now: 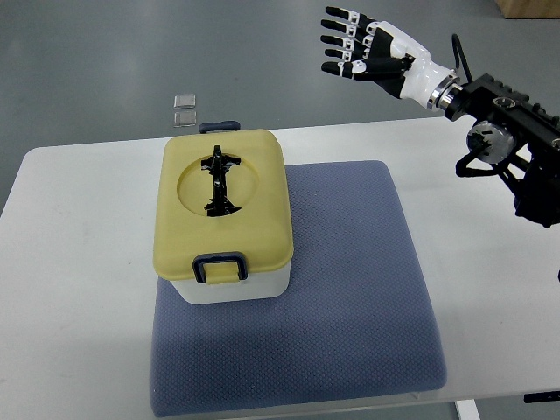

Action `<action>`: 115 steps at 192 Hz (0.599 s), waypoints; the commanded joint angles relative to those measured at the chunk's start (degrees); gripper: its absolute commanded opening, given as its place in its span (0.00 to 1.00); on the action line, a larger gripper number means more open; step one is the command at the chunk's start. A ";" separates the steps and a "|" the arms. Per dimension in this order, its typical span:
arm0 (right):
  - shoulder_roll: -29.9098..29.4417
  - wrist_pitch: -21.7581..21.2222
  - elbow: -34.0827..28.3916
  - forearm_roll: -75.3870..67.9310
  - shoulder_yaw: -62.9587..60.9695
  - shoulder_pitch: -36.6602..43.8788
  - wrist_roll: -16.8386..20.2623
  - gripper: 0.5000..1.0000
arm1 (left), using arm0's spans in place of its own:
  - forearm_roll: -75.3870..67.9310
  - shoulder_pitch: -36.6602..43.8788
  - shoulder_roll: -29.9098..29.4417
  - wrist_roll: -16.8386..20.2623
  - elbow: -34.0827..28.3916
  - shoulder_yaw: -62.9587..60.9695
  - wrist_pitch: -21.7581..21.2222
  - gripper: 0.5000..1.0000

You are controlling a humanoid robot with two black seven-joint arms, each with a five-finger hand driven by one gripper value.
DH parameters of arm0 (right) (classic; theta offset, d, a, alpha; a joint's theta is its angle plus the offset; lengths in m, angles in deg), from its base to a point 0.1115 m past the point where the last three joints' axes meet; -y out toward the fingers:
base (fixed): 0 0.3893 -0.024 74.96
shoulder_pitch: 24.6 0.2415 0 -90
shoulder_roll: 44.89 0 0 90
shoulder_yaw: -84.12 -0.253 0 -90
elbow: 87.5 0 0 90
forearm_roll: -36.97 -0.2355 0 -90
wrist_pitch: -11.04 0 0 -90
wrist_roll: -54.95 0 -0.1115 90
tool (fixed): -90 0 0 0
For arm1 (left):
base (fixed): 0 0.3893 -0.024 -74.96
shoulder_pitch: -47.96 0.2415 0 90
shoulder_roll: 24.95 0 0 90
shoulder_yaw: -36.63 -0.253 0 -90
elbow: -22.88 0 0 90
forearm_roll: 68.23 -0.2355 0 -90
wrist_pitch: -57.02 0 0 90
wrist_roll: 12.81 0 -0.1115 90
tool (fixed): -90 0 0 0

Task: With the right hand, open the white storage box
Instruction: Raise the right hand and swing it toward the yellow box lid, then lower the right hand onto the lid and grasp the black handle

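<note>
My right gripper is to close on the black folding handle (219,171) in the middle of the white storage box's yellow lid, because the lid moves along with it.
A white storage box (234,286) with a yellow lid (225,210) stands on the left part of a blue-grey mat (350,289). The lid is shut, with a black folding handle (219,183) in its round recess and dark blue latches at the near side (219,261) and far side (220,127). My right hand (359,48) is raised beyond the table's far edge, up and to the right of the box, well apart from it. Its fingers are spread and hold nothing. The left arm is not in view.
The mat lies on a white table (79,254). The right arm's black forearm (512,131) hangs over the table's far right corner. Two small clear squares (185,109) lie on the grey floor beyond the table.
</note>
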 commanded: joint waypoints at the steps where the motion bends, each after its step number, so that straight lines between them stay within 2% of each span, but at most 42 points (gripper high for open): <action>1: 4.13 -1.67 -5.93 15.95 4.10 4.98 -0.29 0.86 | -0.01 -0.07 0.00 0.00 0.09 0.00 0.28 1.00; 39: 9.13 -6.24 -19.63 38.09 11.92 15.78 -0.73 0.86 | -0.09 -0.24 0.00 0.00 0.53 0.00 0.37 1.00; 57: 9.14 -6.24 -22.45 41.09 17.29 20.36 -0.82 0.86 | -0.09 -0.33 0.00 0.00 0.53 0.00 0.28 1.00; 75: 8.26 -4.65 -23.15 41.97 23.26 24.49 -0.91 0.86 | -0.09 -0.33 0.00 0.00 0.35 0.00 0.28 1.00; 91: 6.24 0.09 -23.50 42.67 27.30 26.25 -1.26 0.86 | -0.09 -0.33 0.00 0.00 0.26 0.00 0.28 1.00; 115: 2.28 4.31 -23.07 44.51 29.86 26.60 -1.26 0.86 | -0.09 -0.33 0.00 0.00 0.35 -0.08 0.28 1.00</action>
